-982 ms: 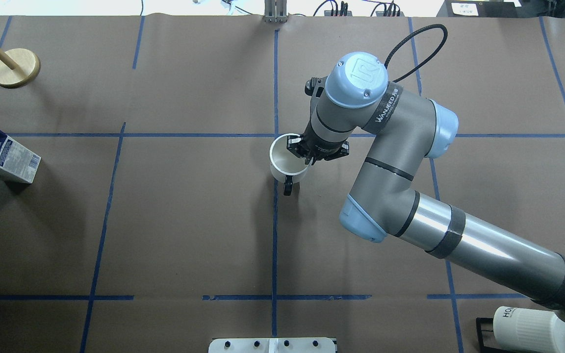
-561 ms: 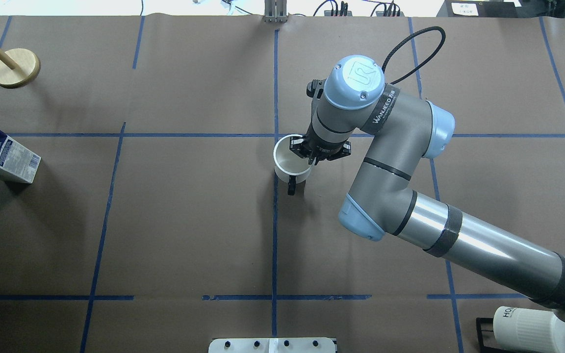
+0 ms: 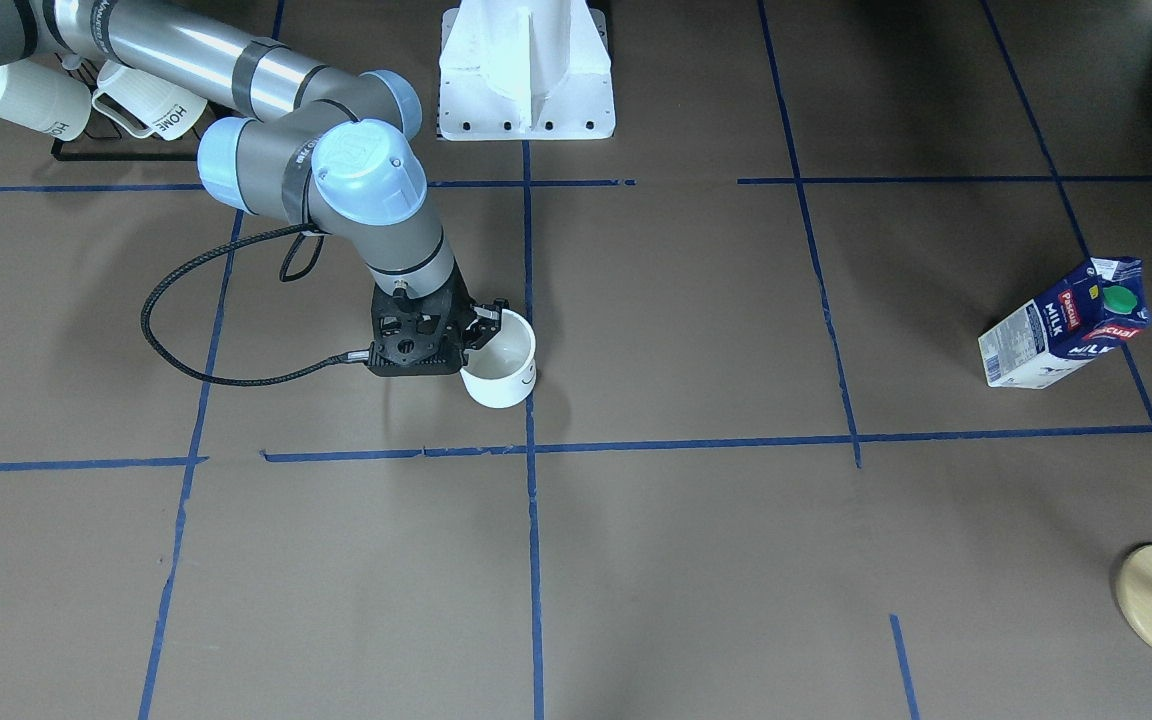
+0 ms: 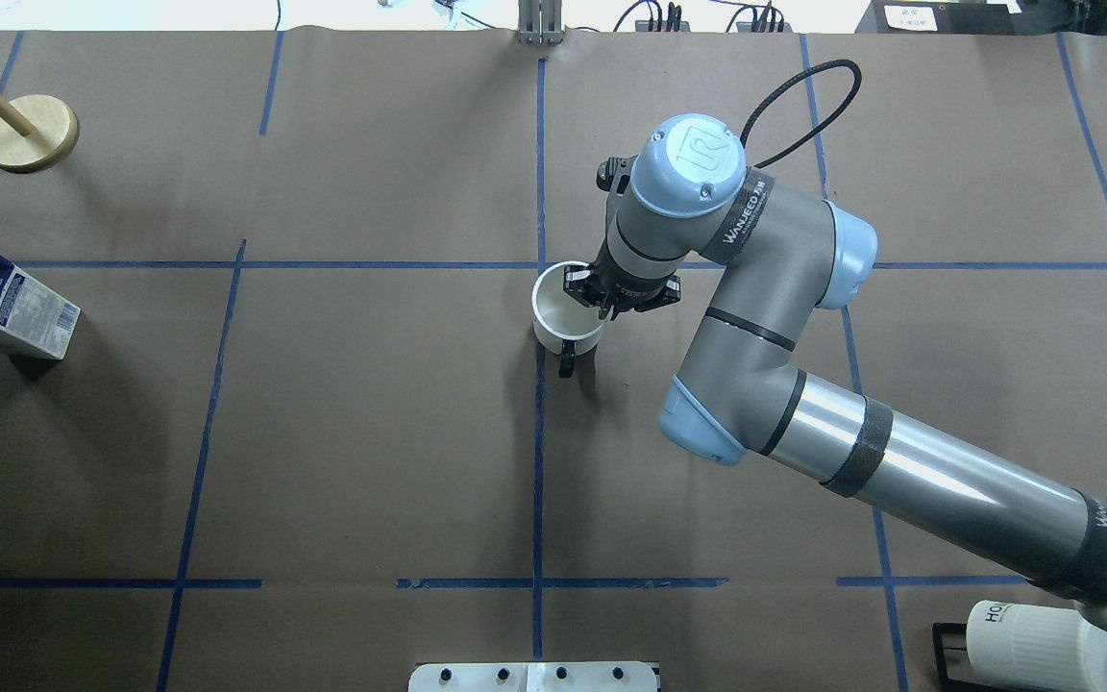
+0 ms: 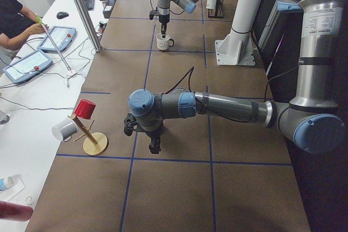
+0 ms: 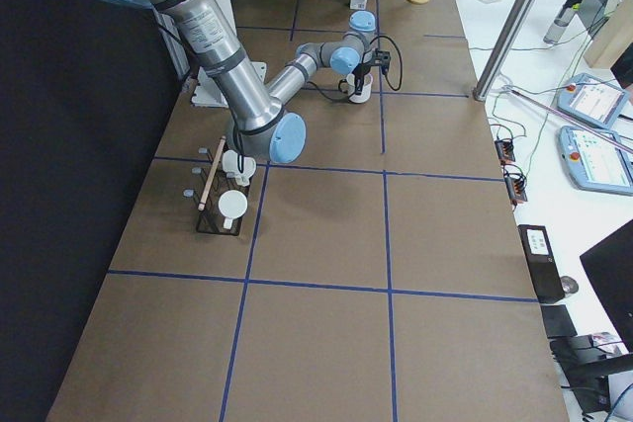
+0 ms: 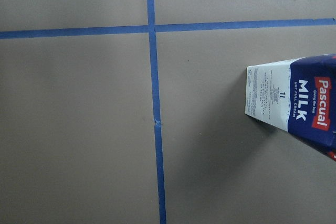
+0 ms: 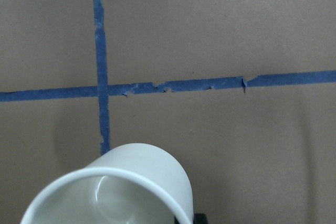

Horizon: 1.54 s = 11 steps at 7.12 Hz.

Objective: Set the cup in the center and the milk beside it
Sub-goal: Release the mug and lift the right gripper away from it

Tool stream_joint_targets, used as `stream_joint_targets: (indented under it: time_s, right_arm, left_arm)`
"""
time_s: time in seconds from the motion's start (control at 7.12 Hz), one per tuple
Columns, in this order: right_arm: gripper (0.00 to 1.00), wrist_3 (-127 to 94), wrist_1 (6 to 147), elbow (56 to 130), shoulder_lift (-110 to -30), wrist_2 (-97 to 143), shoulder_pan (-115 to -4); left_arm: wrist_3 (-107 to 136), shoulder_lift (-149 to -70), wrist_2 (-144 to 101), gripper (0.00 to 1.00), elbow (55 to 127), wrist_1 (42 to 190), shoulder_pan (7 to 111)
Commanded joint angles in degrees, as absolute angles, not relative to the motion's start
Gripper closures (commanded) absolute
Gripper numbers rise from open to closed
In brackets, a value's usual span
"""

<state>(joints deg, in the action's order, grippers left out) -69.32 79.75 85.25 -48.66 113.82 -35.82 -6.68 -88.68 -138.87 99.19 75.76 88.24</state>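
Observation:
The robot's left gripper needs to next move to the milk carton's top end point(image 3: 1116, 288) and close there, with the green cap between its fingers.
The cup point(image 4: 566, 312), a smooth white mug with a black handle point(image 4: 565, 363), is upright at the table's centre, just beside the crossing of the blue tape lines. It also shows in the front view point(image 3: 501, 372) and the right wrist view point(image 8: 121, 192). My right gripper point(image 4: 602, 306) comes down from above and is shut on the cup's rim, one finger inside. I cannot tell whether the cup touches the table. The milk point(image 4: 1, 303), a blue and white carton, stands far off at the table's left edge point(image 3: 1061, 330) and shows in the left wrist view point(image 7: 294, 98). My left gripper point(image 5: 154, 145) hangs near it; I cannot tell its state.
A wooden mug tree point(image 4: 30, 132) stands at the far left corner beyond the milk. A black rack with ribbed white "HOME" mugs point(image 4: 1039, 644) sits at the near right, by the right arm's base. A white mount point(image 3: 526, 70) stands at the near middle edge.
My right gripper has come down with the cup held by its rim, so the cup looks smaller and sits lower beside the centre crossing. The milk has not moved.

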Motion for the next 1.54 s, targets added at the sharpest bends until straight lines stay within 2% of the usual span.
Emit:
stream_joint_targets:
  time_s: [0.0,0.14,0.42,0.7,0.98,1.12,1.4]
  right_arm:
    - [0.86,-69.34,79.54,84.9,-48.6,113.64,-35.25]
    - [0.01,-69.61,77.8,84.38,-48.43,112.6,-34.03]
    - [0.0,-70.84,76.03,85.59,-48.34,110.92,-33.84]
    - [0.0,-70.49,80.04,92.34,-50.7,117.28,-40.3]
    - [0.0,-66.21,80.77,98.84,-58.4,126.44,-49.62]
    - [0.0,-59.83,80.34,103.4,-65.15,127.95,-51.31]
    - [0.0,-58.36,80.16,105.38,-68.81,127.27,-51.42]
  left_arm:
    - [-6.68,-88.68,-138.87,0.0,99.23,75.76,88.24]
    - [-6.77,-88.68,-138.87,0.0,99.32,75.76,88.24]
    - [-6.77,-88.77,-138.96,0.0,100.8,76.02,88.24]
    - [-3.81,-89.12,-142.72,0.0,102.03,78.92,88.16]
    - [2.28,-92.19,-142.73,0.0,103.45,81.91,86.67]
    - [3.76,-93.42,-142.82,0.0,103.45,81.91,83.7]
    - [14.35,-93.52,-142.04,0.0,102.23,85.68,78.52]
